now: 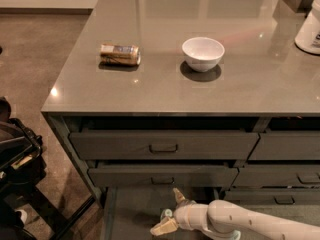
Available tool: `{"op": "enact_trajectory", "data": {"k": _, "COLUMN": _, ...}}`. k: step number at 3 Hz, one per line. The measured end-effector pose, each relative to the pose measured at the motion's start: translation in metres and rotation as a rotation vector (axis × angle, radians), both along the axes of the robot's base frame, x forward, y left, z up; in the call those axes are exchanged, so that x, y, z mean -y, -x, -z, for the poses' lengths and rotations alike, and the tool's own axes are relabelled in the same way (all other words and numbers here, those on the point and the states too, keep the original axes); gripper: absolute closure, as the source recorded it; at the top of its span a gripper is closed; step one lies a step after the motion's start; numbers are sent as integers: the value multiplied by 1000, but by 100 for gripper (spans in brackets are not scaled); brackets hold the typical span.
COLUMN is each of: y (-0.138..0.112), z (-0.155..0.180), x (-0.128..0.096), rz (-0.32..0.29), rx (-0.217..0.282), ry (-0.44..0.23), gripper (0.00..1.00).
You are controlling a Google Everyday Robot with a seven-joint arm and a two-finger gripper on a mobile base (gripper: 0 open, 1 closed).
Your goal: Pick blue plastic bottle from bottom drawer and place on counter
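Next, I close my gripper on the pale end (pixel 167 214) of the blue plastic bottle, which is between its spread fingers in the bottom drawer.
The bottom drawer (pixel 130 214) is pulled out below the dark cabinet, and its flat grey floor shows. My gripper (pixel 170 212) is low inside it, coming in from the right on a white arm. The fingers (pixel 163 227) are spread wide apart. A small pale bluish piece, apparently the blue plastic bottle (pixel 166 214), shows between them; most of it is hidden by the gripper. I cannot tell whether the fingers touch it. The glossy grey-brown counter (pixel 150 91) spreads above the drawers.
On the counter lie a tan-and-brown can (pixel 120 54) on its side, a white bowl (pixel 202 53) and a big white jar (pixel 310 31) at the right edge. Two dark drawer fronts with slot handles (pixel 163 147) hang above the gripper. Dark equipment (pixel 15 159) stands at left.
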State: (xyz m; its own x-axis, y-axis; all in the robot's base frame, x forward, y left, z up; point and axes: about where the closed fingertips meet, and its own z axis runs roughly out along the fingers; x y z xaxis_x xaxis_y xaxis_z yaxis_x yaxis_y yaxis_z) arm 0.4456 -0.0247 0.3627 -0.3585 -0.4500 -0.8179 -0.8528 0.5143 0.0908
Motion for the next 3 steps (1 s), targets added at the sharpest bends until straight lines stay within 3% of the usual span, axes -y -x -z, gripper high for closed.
{"op": "enact_trajectory", "data": {"k": 2, "y": -39, "z": 64, "x": 18, "rz": 92, "rx": 50, "ry": -27, "gripper": 0}}
{"op": "enact_trajectory", "data": {"k": 3, "y": -45, "z": 87, "x": 23, "rz": 124, "rx": 39, "ry": -44, "gripper": 0}}
